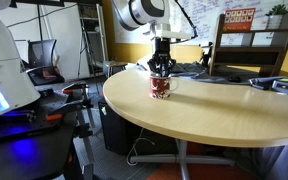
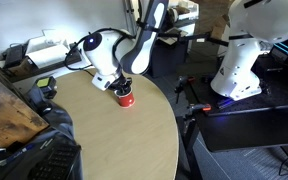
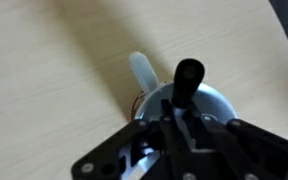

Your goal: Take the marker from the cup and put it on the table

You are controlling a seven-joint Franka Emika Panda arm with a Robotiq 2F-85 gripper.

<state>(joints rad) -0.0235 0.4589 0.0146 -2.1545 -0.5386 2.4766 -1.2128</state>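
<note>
Next, my gripper lets go of the black marker on the bare table [image 1: 130,82] beside the red cup, toward the office chair.
A small red cup [image 1: 161,89] stands on the round wooden table [image 1: 214,115], near its edge. It also shows in an exterior view [image 2: 125,98]. My gripper [image 1: 162,70] sits straight above the cup and reaches into its mouth [image 2: 122,85]. In the wrist view the fingers [image 3: 180,122] are closed on a black marker [image 3: 188,76] that stands upright in the cup [image 3: 216,103]. The cup's white handle [image 3: 144,72] sticks out beside it.
A white robot body [image 2: 246,45] stands beside the table. An office chair [image 1: 44,58] and desks [image 1: 274,75] lie beyond it. A dark wooden board [image 2: 9,105] and a keyboard [image 2: 54,160] sit at the table's side.
</note>
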